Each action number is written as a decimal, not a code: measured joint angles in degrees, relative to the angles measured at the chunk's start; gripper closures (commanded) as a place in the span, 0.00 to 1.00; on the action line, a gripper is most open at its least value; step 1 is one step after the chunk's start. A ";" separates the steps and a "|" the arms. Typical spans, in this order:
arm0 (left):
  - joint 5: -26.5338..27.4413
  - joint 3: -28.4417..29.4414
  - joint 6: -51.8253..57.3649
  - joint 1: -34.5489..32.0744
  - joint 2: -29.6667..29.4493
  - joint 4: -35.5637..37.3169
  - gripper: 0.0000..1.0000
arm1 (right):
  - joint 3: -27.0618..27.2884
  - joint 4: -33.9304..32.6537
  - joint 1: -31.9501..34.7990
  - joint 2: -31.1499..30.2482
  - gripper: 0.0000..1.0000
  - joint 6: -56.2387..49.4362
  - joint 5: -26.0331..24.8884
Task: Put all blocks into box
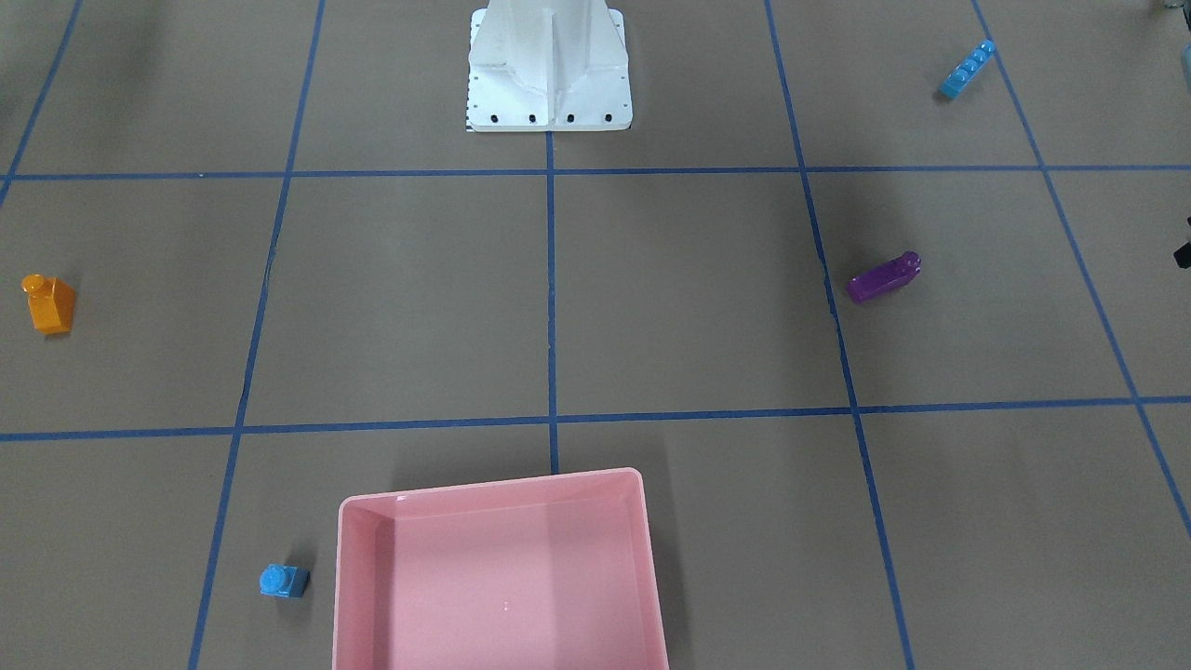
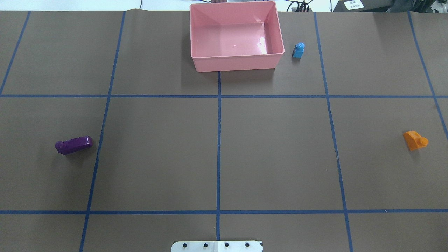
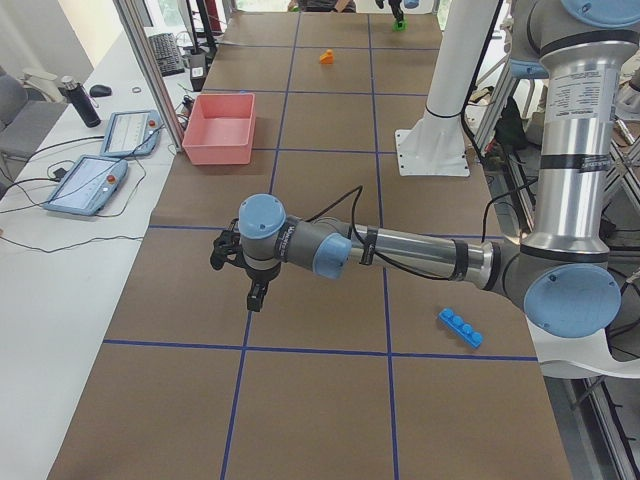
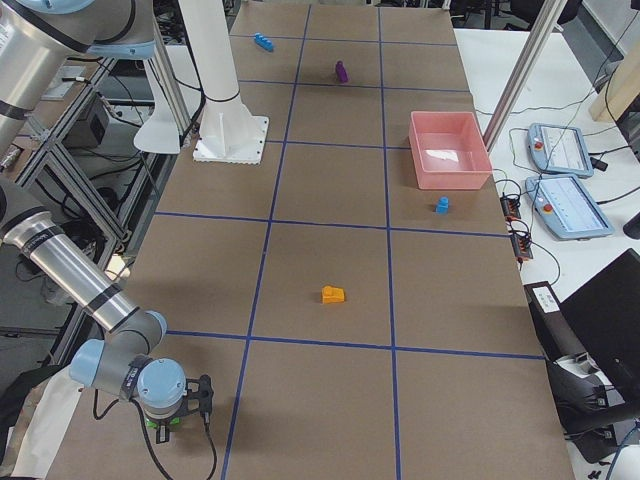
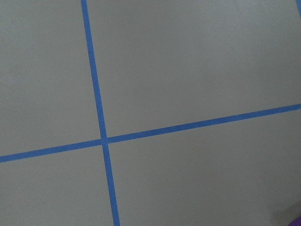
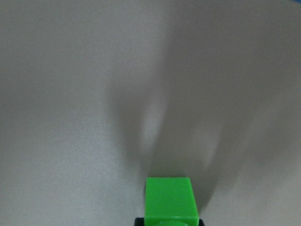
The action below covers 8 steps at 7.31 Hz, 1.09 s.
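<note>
Next, I let go of the green block with my right gripper above the bottom of the pink box, slightly toward the small blue block (image 1: 477, 587).
The pink box (image 2: 236, 63) stands empty at the table's far middle; it also shows in the front view (image 1: 365, 596). The small blue block (image 2: 298, 50) lies just right of it. The purple block (image 2: 73, 145) lies on the left and the orange block (image 2: 415, 140) on the right. The long light-blue block (image 3: 460, 327) lies near the robot's left side. My right gripper (image 4: 174, 412) is low at the table's right end, shut on the green block (image 6: 170, 200). My left gripper (image 3: 242, 272) hovers over the table's left part; I cannot tell if it is open.
The white robot base (image 1: 549, 70) stands at the table's near middle edge. Blue tape lines (image 2: 218, 140) grid the brown table. Tablets (image 3: 85, 185) and cables lie on the bench beyond the box.
</note>
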 measured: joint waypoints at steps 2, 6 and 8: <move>0.00 0.71 0.12 0.12 -1.00 0.02 0.00 | 6.67 -4.21 3.10 1.48 1.00 4.28 2.33; -0.27 -0.27 -1.33 7.89 1.90 -1.15 0.00 | 11.59 -29.00 -3.99 33.71 1.00 25.09 5.49; 0.15 -2.22 -2.33 14.56 5.31 -5.85 0.00 | 5.95 -31.54 -12.65 50.66 1.00 38.71 8.29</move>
